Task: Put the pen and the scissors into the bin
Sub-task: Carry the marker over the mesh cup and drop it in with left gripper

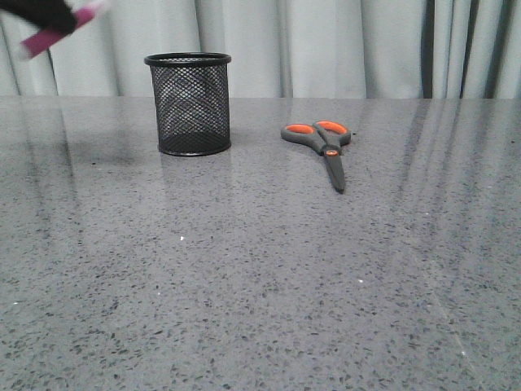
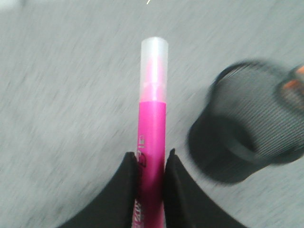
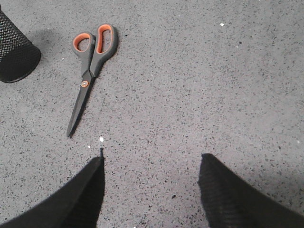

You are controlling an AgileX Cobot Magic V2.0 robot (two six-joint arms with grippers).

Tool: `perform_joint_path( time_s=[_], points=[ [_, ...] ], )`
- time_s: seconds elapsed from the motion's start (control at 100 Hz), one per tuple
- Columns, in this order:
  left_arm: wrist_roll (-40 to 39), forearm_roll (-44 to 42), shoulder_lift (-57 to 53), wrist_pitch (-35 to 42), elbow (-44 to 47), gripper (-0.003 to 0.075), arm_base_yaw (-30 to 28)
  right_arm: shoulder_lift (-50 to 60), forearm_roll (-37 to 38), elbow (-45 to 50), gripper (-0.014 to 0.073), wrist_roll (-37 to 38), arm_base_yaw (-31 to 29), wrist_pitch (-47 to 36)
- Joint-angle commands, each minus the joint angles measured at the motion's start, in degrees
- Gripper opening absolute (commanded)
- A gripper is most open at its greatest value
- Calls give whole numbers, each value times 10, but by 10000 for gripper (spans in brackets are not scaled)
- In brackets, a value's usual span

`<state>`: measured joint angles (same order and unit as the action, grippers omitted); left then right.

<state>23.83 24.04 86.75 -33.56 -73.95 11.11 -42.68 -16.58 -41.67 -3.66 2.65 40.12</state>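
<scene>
Next, the left gripper releases the magenta pen, now held high beside the bin, inside the black mesh bin (image 1: 193, 91) (image 2: 247, 122), with the pen's clear-capped end above the rim of the bin.
My left gripper (image 2: 151, 159) is shut on the magenta pen (image 2: 152, 128), whose clear cap end sticks out past the fingertips. In the front view the pen (image 1: 57, 32) is held high in the air at the top left, to the left of and above the black mesh bin (image 1: 188, 103). The bin (image 2: 251, 121) appears blurred beside the pen in the left wrist view. The scissors (image 1: 321, 147) lie flat on the table right of the bin, blades pointing toward me. My right gripper (image 3: 151, 161) is open above bare table, with the scissors (image 3: 90, 66) ahead of it.
The grey speckled table (image 1: 260, 285) stretches across the whole view. Pale curtains (image 1: 342, 41) hang behind its far edge.
</scene>
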Motion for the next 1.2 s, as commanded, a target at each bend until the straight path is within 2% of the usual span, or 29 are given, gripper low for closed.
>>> perform_joint_path(
  time_s=[0.0,0.12,0.19,0.36,0.59,1.19],
  points=[
    [66,88,-29,85,-16,-22,31,-3,0,-21,400,-7,-4,-37],
    [138,164,-29,178,-16,-22,81,-3,0,-21,400,-7,-4,-32],
    [167,178,-29,219,-16,-22,111,-3,0,-21,400,-7,-4,-31],
    [171,178,-13,269,-16,-22,159,-3,0,-21,400,-7,-4,-31],
    [171,178,28,336,-16,-22,180,-3,0,-21,400,-7,-4,-31],
    [171,174,100,328,-16,-22,180,-3,0,-21,400,-7,-4,-31]
  ],
)
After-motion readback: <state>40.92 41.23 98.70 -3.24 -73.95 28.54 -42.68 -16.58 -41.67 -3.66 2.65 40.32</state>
